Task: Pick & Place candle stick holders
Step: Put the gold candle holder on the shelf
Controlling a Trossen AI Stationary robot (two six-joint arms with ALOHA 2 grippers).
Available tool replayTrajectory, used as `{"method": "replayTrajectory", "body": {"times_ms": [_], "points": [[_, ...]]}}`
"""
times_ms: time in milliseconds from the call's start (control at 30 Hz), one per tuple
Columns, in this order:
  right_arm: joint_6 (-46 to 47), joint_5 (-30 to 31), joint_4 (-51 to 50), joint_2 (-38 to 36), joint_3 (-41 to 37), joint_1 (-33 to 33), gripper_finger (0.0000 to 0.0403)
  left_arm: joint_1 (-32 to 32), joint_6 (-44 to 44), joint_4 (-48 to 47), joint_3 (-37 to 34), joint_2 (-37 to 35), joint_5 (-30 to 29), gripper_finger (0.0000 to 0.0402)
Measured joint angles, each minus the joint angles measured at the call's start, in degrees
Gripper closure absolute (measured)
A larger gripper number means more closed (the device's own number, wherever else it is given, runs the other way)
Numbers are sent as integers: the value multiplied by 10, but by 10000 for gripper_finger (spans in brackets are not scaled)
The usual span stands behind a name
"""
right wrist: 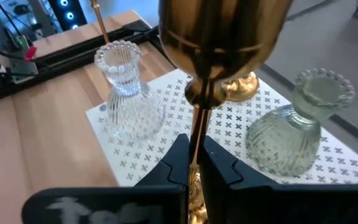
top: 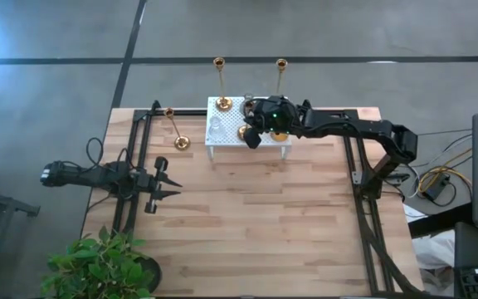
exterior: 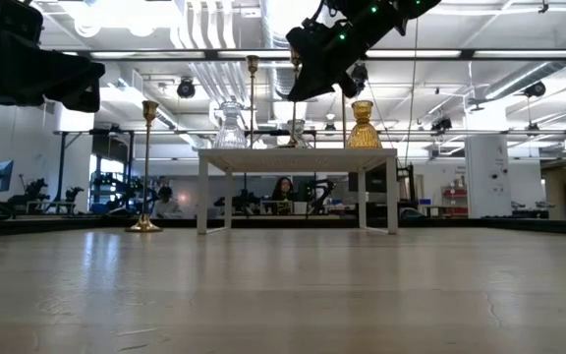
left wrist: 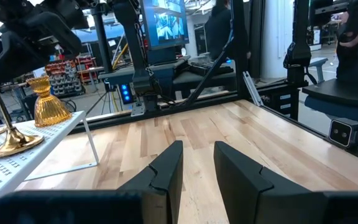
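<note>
My right gripper is going to let go of the brass holder on the white rack's near edge [top: 254,131], in front of the far glass holder.
A white perforated rack [top: 222,137] stands at the table's far middle. On it are two clear glass holders [right wrist: 126,93] [right wrist: 297,124], a squat amber glass holder [exterior: 362,126] and tall brass holders [top: 220,83] [top: 281,75]. Another tall brass holder [top: 175,129] stands by its round base on the table, left of the rack. My right gripper [top: 254,131] is over the rack, shut on a brass holder [right wrist: 222,37]. My left gripper [top: 158,184] is open and empty above the table's left part. My right gripper pinches the brass holder's thin stem [right wrist: 195,127] between its two fingers, a little below the cup. The fingers slant down from the table's right and lie across the stem. The holder stands upright. Its base shows just beside the gripper, and it rests on the rack.
A potted plant [top: 98,266] stands at the table's near left corner. Black frame rails [top: 363,208] run along the left and right sides. The middle and near part of the wooden table [top: 256,224] is bare. A person [exterior: 285,189] sits in the room beyond the table.
</note>
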Motion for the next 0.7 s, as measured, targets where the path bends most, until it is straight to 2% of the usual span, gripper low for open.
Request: {"method": "replayTrajectory", "body": {"times_ms": [200, 700], "points": [[-9, 15, -39, -18, -3, 0, 392, 0, 0, 0, 0, 0, 0, 305], [-9, 30, -53, -41, -24, -1, 392, 0, 0, 0, 0, 0, 0, 305]]}}
